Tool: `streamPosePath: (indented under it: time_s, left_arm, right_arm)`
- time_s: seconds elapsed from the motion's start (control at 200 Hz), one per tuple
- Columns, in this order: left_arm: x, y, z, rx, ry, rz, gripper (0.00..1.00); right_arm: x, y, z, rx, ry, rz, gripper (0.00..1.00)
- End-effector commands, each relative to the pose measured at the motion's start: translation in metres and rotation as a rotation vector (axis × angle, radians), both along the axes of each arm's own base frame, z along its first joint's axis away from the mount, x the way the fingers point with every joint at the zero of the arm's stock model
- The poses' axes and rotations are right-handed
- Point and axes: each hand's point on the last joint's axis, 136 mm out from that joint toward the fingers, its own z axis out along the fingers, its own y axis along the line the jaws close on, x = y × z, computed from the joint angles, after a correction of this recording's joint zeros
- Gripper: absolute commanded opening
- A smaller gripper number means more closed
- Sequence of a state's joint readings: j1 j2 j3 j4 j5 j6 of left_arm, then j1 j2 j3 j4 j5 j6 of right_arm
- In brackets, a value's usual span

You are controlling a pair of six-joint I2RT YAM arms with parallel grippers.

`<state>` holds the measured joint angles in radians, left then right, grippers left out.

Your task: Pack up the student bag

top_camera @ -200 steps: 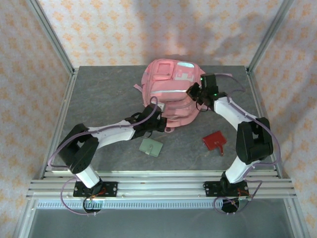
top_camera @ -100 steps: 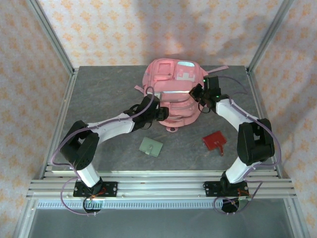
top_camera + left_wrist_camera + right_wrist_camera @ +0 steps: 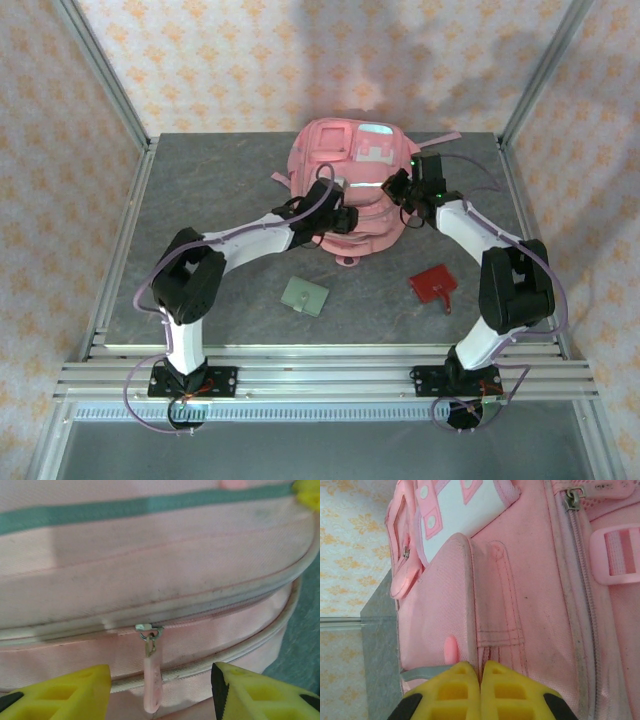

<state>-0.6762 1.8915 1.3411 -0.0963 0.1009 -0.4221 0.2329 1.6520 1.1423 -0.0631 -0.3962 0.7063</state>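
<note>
Next, I pinch the pull (image 3: 153,681) with my left gripper and draw it to the closed end, since the slider sits partway along the zipper and its pull hangs free.
The student bag (image 3: 352,175), a large pink backpack with a pale patch and a grey stripe, lies at the back middle of the table. My left gripper (image 3: 345,216) is over its near side, open. In the left wrist view a pink zipper pull (image 3: 151,680) hangs free between the yellow fingers (image 3: 65,690), touching neither; the gripper (image 3: 161,692) faces the closed zipper line. My right gripper (image 3: 393,187) is at the bag's right side. In the right wrist view it (image 3: 480,672) is shut, pinching a fabric seam of the bag (image 3: 540,580) beside a front pocket.
A small green flat case (image 3: 305,296) lies on the grey table in front of the bag. A red flat case (image 3: 434,285) lies to its right, near the right arm's elbow. Metal frame posts (image 3: 110,80) stand at the back corners.
My left gripper went from shut to open and moved away and to the right along the bag's near side. The bag's near edge stayed in about the same place. The right gripper stayed shut on the bag.
</note>
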Motion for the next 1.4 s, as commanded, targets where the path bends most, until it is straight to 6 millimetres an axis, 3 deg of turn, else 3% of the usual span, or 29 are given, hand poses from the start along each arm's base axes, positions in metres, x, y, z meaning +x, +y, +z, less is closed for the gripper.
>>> streamPosePath:
  time_s: [0.0, 0.06, 0.125, 0.265, 0.45, 0.626, 0.646, 0.731, 0.851, 1.031, 1.276, 1.391]
  left_arm:
    - [0.0, -0.002, -0.014, 0.093, 0.019, 0.009, 0.56]
    - [0.003, -0.002, -0.017, 0.103, 0.018, 0.018, 0.51]
    - [0.007, -0.004, -0.018, 0.099, 0.009, 0.023, 0.4]
    - [0.015, -0.008, -0.024, 0.113, 0.01, 0.024, 0.0]
    - [0.016, 0.012, -0.033, 0.128, 0.034, 0.052, 0.0]
    - [0.012, 0.069, -0.046, 0.164, 0.064, 0.137, 0.0]
    - [0.012, 0.076, -0.036, 0.153, 0.049, 0.153, 0.0]
    - [0.013, 0.106, -0.038, 0.163, 0.056, 0.206, 0.0]
    - [0.014, 0.125, -0.037, 0.181, 0.061, 0.233, 0.0]
    - [-0.005, 0.095, -0.03, 0.178, 0.045, 0.115, 0.0]
    - [-0.043, 0.014, -0.017, 0.123, 0.022, -0.117, 0.0]
    - [-0.048, -0.017, -0.013, 0.07, 0.017, -0.163, 0.0]
  right_arm:
    - [0.004, 0.008, 0.035, 0.048, -0.097, 0.016, 0.0]
    - [0.003, 0.009, 0.036, 0.051, -0.098, 0.018, 0.0]
    - [0.003, 0.009, 0.037, 0.052, -0.101, 0.018, 0.0]
    - [0.003, 0.009, 0.037, 0.048, -0.102, 0.017, 0.0]
    - [0.002, 0.006, 0.036, 0.033, -0.102, 0.013, 0.0]
    - [0.002, 0.003, 0.033, 0.023, -0.098, 0.007, 0.0]
    - [0.001, 0.003, 0.032, 0.022, -0.098, 0.006, 0.0]
    - [0.001, 0.002, 0.031, 0.025, -0.097, 0.003, 0.0]
    - [0.0, 0.001, 0.028, 0.031, -0.094, 0.002, 0.0]
    - [0.005, -0.008, 0.031, 0.007, -0.103, -0.005, 0.0]
    - [0.029, -0.049, 0.044, -0.001, -0.12, -0.081, 0.0]
    - [0.03, -0.04, 0.047, 0.078, -0.123, -0.056, 0.3]
